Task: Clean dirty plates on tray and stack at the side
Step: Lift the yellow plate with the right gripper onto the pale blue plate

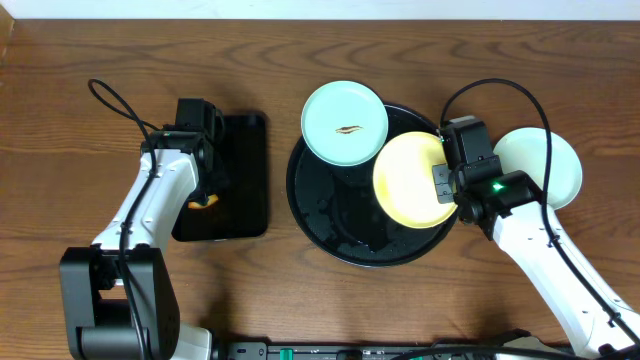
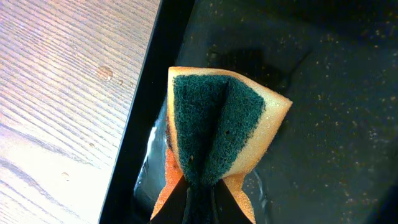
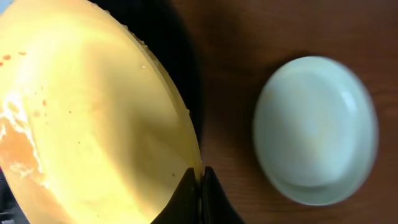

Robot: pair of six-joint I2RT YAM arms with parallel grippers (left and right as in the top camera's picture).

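Next, my right gripper lets go of the pale yellow plate on top of the mint-blue plate on the table [image 1: 534,167] [image 3: 316,130]. The yellow plate is tilted above the black tray now.
A pale yellow plate [image 1: 412,180] is held tilted above the right side of the round black tray [image 1: 330,225]. My right gripper [image 1: 447,178] is shut on its rim [image 3: 200,180]; the plate's wet face [image 3: 93,124] fills the left half of the right wrist view. A mint-blue plate with a brown smear [image 1: 344,123] rests on the tray's far rim. Another mint-blue plate [image 1: 545,165] sits on the table right of the tray and shows in the right wrist view [image 3: 314,130]. My left gripper [image 1: 208,190] is shut on a folded green-and-yellow sponge [image 2: 217,127] over the rectangular tray.
A small rectangular black tray [image 1: 240,215], wet inside [image 2: 323,124], lies left of the round tray. Its left edge meets the wooden table [image 2: 62,93]. Arm cables loop above both grippers.
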